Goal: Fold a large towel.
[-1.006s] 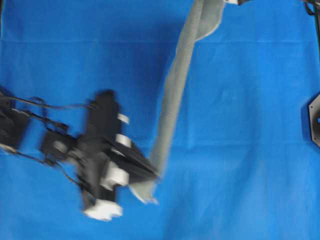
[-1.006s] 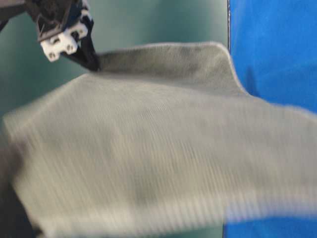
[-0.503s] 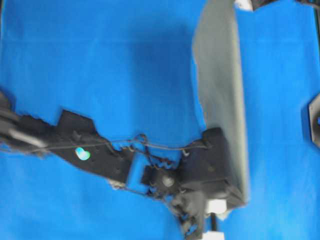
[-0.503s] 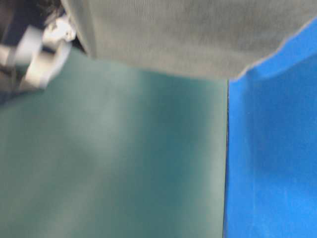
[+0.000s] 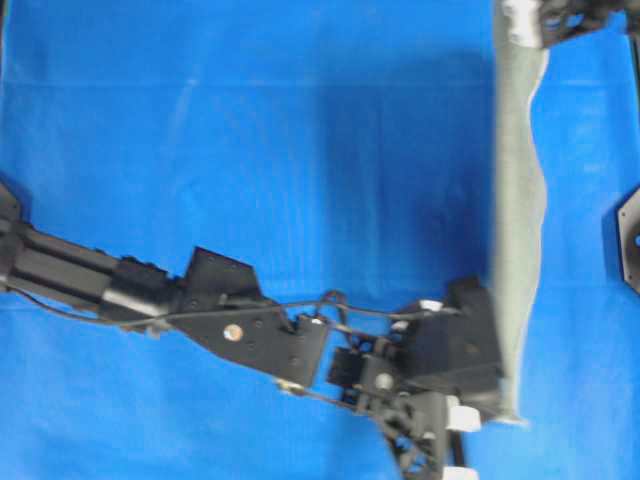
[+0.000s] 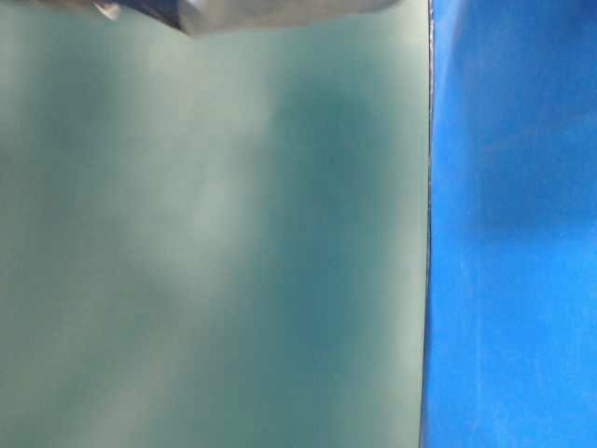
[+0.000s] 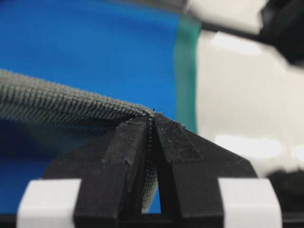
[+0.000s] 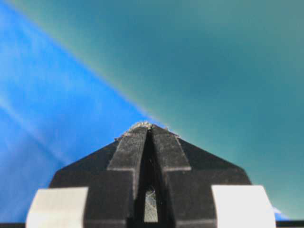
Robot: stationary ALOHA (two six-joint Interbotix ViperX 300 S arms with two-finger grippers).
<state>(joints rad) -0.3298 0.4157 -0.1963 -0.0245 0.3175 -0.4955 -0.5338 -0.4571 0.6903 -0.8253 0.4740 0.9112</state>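
Note:
My left gripper will release the towel's near corner on the bare blue cloth (image 5: 252, 434) just in front of the black arm.
The grey-green towel (image 5: 518, 200) hangs stretched as a narrow strip down the right side of the overhead view, held up off the blue cloth. My left gripper (image 5: 506, 402) reaches across from the left and is shut on the towel's near corner. In the left wrist view the jaws (image 7: 152, 117) pinch the towel edge (image 7: 57, 100), which runs off to the left. My right gripper (image 5: 532, 24) holds the far end at the top right. In the right wrist view its jaws (image 8: 148, 126) are shut, with terry fibres (image 8: 150, 207) showing between them. Only the towel's lower edge (image 6: 280, 11) shows in the table-level view.
The blue cloth (image 5: 250, 150) covers the table. A black mount (image 5: 628, 240) sits at the right edge. My left arm (image 5: 230, 325) lies across the lower half of the table. A green wall (image 6: 215, 233) stands behind.
My left gripper has swung from the lower middle to the lower right with the towel corner. The towel has moved right, pulled into a taut strip, and gone nearly out of the table-level view.

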